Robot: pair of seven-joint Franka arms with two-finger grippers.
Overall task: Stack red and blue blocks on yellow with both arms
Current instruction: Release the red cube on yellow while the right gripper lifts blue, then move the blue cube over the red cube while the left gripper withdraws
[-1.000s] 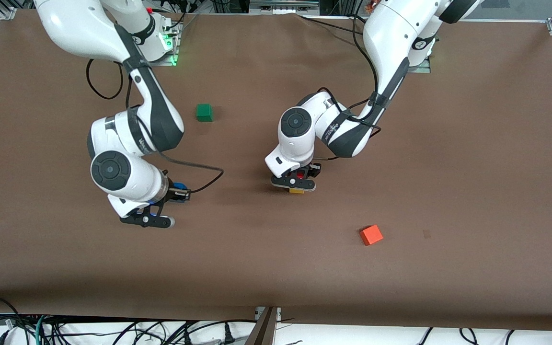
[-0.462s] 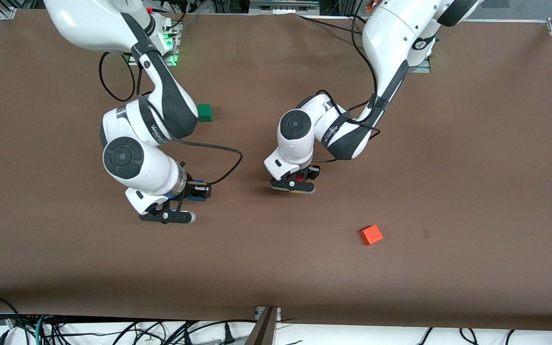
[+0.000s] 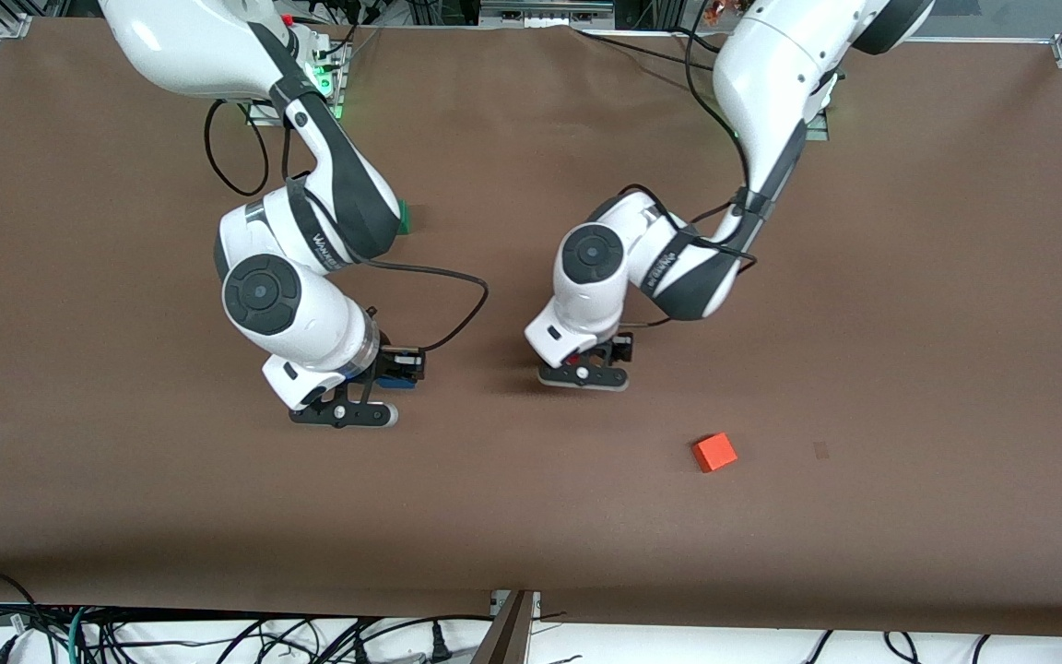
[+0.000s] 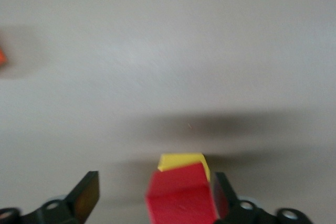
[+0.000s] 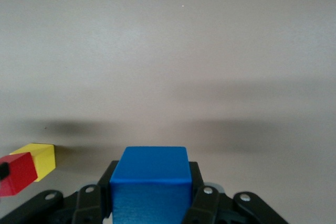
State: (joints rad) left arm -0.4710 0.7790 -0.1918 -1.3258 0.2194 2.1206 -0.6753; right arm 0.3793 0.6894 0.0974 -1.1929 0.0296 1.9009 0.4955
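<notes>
Next, I let go of the blue block, which now hangs over the table, with my right gripper on top of the red block (image 3: 571,342) (image 5: 16,174) that sits on the yellow cube.
The deep red block (image 4: 181,195) sits on the yellow cube (image 4: 181,161). My left gripper (image 4: 155,184) is open around the red block, which lies close to one finger with a wide gap to the other. In the front view the left gripper (image 3: 584,377) is over the table's middle, a bit of red (image 3: 572,356) shows under it, and the yellow cube is hidden. My right gripper (image 5: 150,192) is shut on the blue block (image 5: 149,182); it (image 3: 344,414) hangs over the table toward the right arm's end. Its view shows the red block (image 5: 18,174) and the yellow cube (image 5: 39,160) at one edge.
A lighter orange-red cube (image 3: 713,452) lies nearer the front camera than the stack, toward the left arm's end. A green cube (image 3: 407,218) is mostly hidden by the right arm's elbow. Black cables hang from both arms.
The right arm has carried the blue block toward the stack. The left gripper has shifted slightly toward the left arm's end and now covers the yellow cube in the front view.
</notes>
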